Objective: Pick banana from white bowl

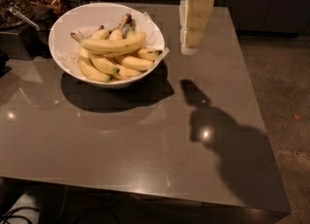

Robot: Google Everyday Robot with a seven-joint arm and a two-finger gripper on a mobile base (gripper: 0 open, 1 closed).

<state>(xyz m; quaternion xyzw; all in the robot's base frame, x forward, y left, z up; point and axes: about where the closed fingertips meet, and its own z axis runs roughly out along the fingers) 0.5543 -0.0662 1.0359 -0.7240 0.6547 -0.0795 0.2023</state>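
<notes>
Next, my gripper goes to the middle of the longest banana (118,46), across the top of the pile in the white bowl, and closes there.
The white bowl (60,29) stands on the grey table at the back left, lined with white paper and holding several bananas. The banana (114,45), the longest one, lies across the top of the pile with its stem to the left. Shorter bananas with greenish ends lie beneath it. My gripper (193,46) is cream-coloured and hangs down above the table, just right of the bowl's rim and apart from it. It holds nothing that I can see. Its shadow falls on the table below and to the right.
The grey table (121,150) reaches to the front edge and to the right edge, with floor (286,97) beyond. Dark containers of snacks (29,0) and a metal utensil (22,17) stand at the back left beside the bowl. Dark cabinets run behind.
</notes>
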